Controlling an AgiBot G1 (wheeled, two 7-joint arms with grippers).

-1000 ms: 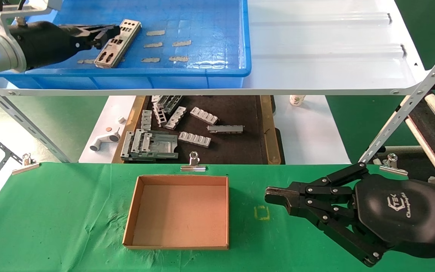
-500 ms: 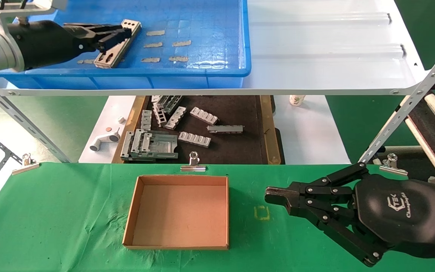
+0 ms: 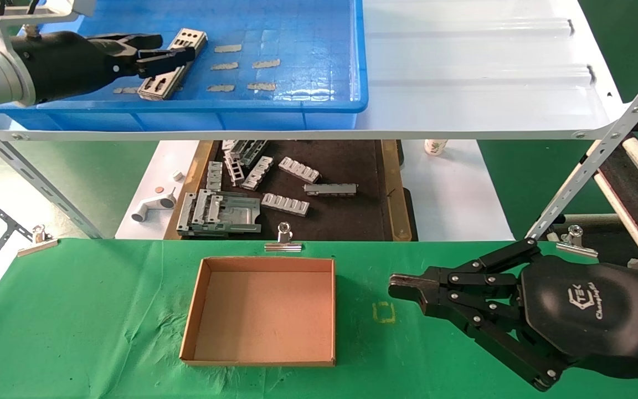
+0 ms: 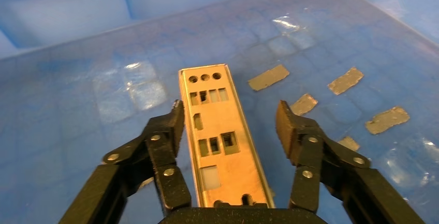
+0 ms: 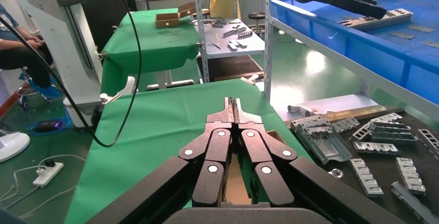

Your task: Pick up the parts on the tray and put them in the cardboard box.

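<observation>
The upper plate's cutouts show another plate's metal beneath, so next my left gripper grabs just the upper plate by its long edges (image 4: 245, 120) and lifts it off first.
A stack of thin silver plates with punched cutouts lies flat on the floor of the blue tray (image 3: 297, 105). My left gripper (image 3: 170, 49) hovers over the stack's middle, open. In the left wrist view the stack (image 4: 222, 141) runs lengthwise between the spread fingers of the left gripper (image 4: 230, 113), one finger on each long side, apart from it. The cardboard box (image 3: 263, 313) sits empty on the green cloth below. Right of the box, my right gripper (image 3: 399, 288) rests shut and empty, its tips (image 5: 232, 105) pressed together.
Several beige tape scraps (image 3: 241, 66) lie on the tray floor right of the stack. A dark brown-rimmed tray (image 3: 394, 188) of ribbed grey brackets sits on the lower level. A white shelf (image 3: 463, 66) carries the blue tray; a slanted metal strut (image 3: 590, 160) stands at right.
The left gripper moved from the stack's left edge to over its middle and spread its fingers apart around it. The stack and the right arm have not moved.
</observation>
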